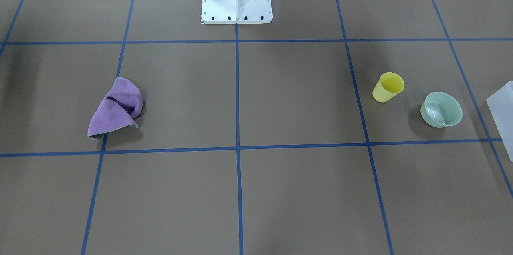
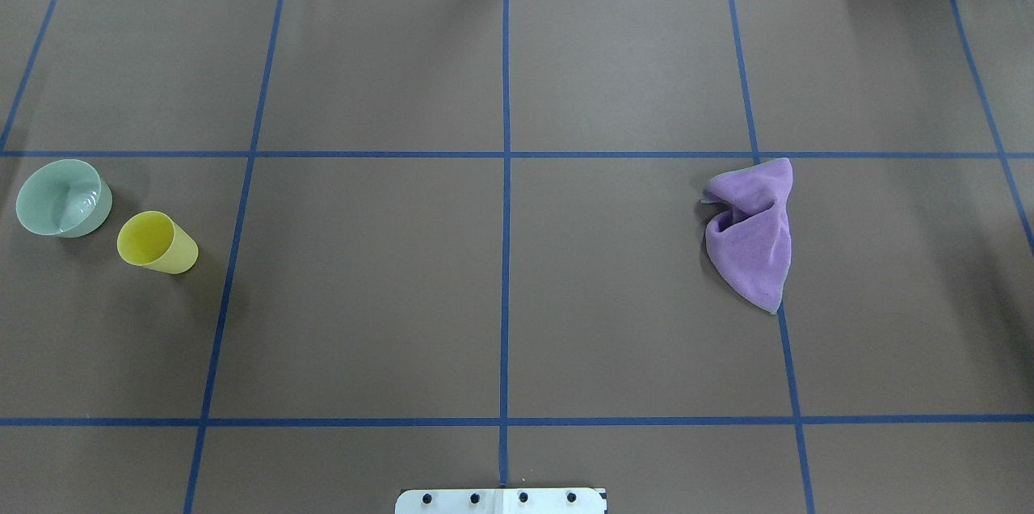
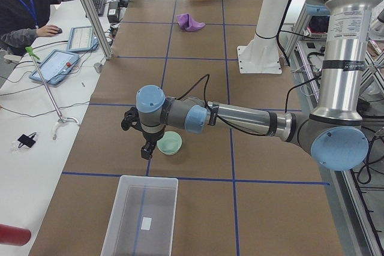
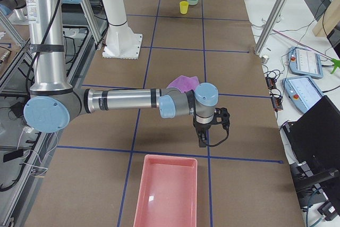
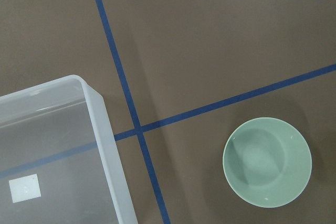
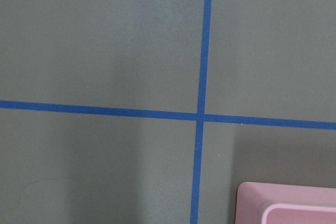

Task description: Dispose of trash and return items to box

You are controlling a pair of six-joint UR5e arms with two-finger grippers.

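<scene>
I will next close my left gripper on the rim [image 1: 403,86] of the yellow cup, at the side facing the pale green bowl.
A crumpled purple cloth [image 1: 118,106] lies on the brown table on the robot's right side; it also shows in the overhead view [image 2: 751,239]. A yellow cup [image 1: 388,87] and a pale green bowl [image 1: 441,109] stand on the left side. The left gripper [image 3: 146,151] hangs just beside the bowl [image 3: 170,142], between it and the clear plastic box [image 3: 149,177]. The left wrist view shows the bowl [image 5: 266,162] and the box wall [image 5: 102,129]. The right gripper [image 4: 202,141] hangs between the cloth [image 4: 183,82] and a pink bin [image 4: 170,157]. I cannot tell whether either gripper is open or shut.
The robot's white pedestal [image 1: 236,2] stands at the table's middle. Blue tape lines grid the table. An operator [image 3: 30,10] sits at a side bench with tablets [image 3: 54,64]. The pink bin's corner [image 6: 252,190] shows in the right wrist view.
</scene>
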